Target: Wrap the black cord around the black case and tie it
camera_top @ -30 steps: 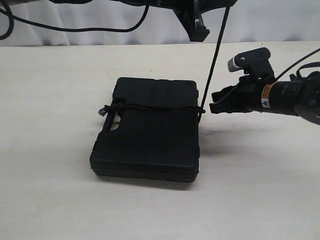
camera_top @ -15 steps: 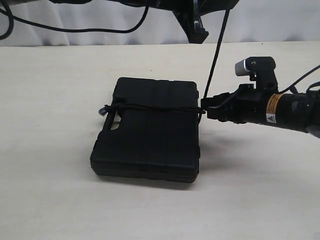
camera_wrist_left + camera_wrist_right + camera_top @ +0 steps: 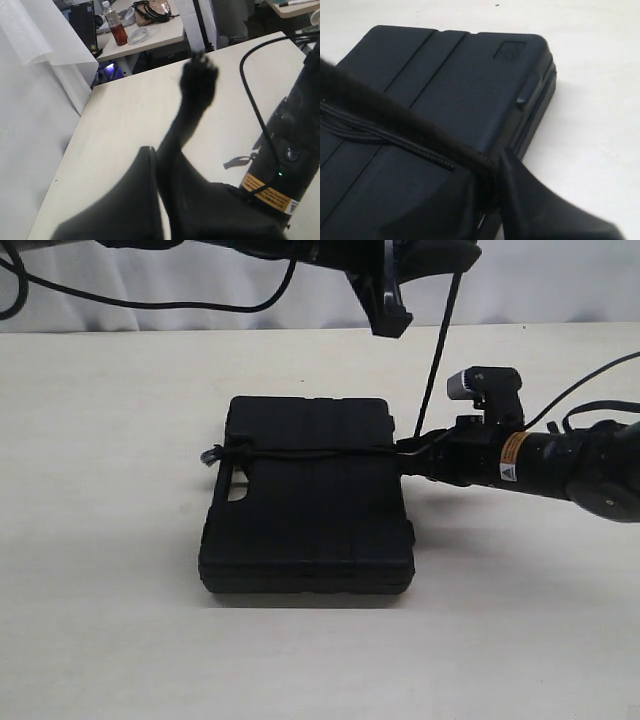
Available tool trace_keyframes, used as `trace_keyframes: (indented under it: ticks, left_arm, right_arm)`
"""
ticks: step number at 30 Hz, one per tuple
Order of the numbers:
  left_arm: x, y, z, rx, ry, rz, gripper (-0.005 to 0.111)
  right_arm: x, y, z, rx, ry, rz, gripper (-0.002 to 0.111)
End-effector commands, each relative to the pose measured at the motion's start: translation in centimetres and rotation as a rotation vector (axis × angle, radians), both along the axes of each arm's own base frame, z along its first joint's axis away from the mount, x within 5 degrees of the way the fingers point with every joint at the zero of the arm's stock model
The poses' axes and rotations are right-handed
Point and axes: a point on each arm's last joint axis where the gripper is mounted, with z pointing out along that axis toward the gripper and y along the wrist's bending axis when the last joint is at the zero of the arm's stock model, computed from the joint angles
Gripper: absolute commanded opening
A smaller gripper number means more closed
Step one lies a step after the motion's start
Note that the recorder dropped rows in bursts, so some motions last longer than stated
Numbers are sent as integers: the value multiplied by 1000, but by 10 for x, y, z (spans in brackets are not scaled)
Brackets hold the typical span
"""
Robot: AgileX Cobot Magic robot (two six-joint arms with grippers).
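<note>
The robot's right gripper pinches the black cord at its bend by the edge of the case, so the left gripper should let go of the rising tail [image 3: 430, 387] next and the right gripper should pull it away.
The black case [image 3: 300, 510] lies flat on the table, handle hole to the left. The black cord [image 3: 310, 451] crosses its top from a knotted lump [image 3: 212, 455] at the left edge. At the right edge it turns and rises taut [image 3: 437, 350] to the raised left arm. My right gripper [image 3: 408, 453] sits at the case's right edge, shut on the cord where it turns. In the right wrist view the cord [image 3: 395, 141] runs over the case [image 3: 470, 75] into the right gripper [image 3: 495, 175]. My left gripper [image 3: 161, 165] is shut on the cord, whose frayed end [image 3: 199, 75] sticks out.
The pale tabletop [image 3: 110, 640] stretches around the case on all sides. Robot cables [image 3: 150, 298] hang along the white backdrop at the back. The right arm's body [image 3: 560, 460] reaches in low from the right. A desk with a bottle [image 3: 119, 30] stands beyond the table.
My right gripper has moved left to the case's right edge and closed on the cord. The case's near end has swung slightly to the right. The left gripper has come down a little.
</note>
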Motion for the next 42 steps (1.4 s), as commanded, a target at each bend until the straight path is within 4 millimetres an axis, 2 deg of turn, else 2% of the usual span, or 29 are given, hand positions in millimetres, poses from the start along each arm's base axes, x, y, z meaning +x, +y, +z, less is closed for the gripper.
trace_keyframes:
  ticks: [1, 11, 13, 16, 18, 20, 22, 23, 26, 28, 31, 35, 37, 38, 42]
  left_arm:
    - [-10, -1, 17, -62, 15, -75, 0]
    - [-18, 1, 8, 38, 32, -157, 0]
    - [-18, 1, 7, 56, 33, -155, 0]
    - [-18, 1, 7, 56, 33, -155, 0]
    - [-18, 1, 6, 58, 32, -155, 0]
    - [-18, 1, 6, 58, 32, -155, 0]
    - [-18, 1, 6, 58, 32, -155, 0]
    - [-18, 1, 6, 58, 32, -155, 0]
    - [-19, 1, 6, 58, 48, -172, 0]
    - [-20, 2, 5, 74, 60, -178, 1]
    - [-20, 4, -1, 142, 25, -187, 13]
    - [-19, 6, -6, 205, 30, -175, 51]
    - [-18, 8, -9, 242, 25, -168, 64]
    - [-18, 9, -11, 268, 25, -165, 68]
    - [-13, 13, -30, 398, 54, -150, 67]
  right_arm:
    - [1, -7, -4, -62, 27, -35, 4]
    - [2, -5, 2, -46, -28, -14, 5]
    - [2, -4, 7, -46, -56, -2, 14]
    - [2, -6, 23, -70, -96, -7, 43]
    - [0, -7, 36, -93, -127, -13, 49]
    - [-1, -11, 46, -116, -128, -51, 46]
    - [-1, -12, 47, -121, -129, -53, 38]
    - [-1, -12, 44, -126, -118, -55, 32]
    - [0, -20, 33, -175, -71, -102, 4]
    - [0, -30, 29, -162, -52, -160, 4]
    - [-2, -44, 27, -153, -40, -207, 4]
    - [-3, -58, 22, -139, -11, -270, 4]
    - [-4, -61, 18, -140, 7, -281, 4]
    - [-4, -63, 16, -142, 18, -288, 4]
    - [-4, -63, 11, -144, 36, -293, 4]
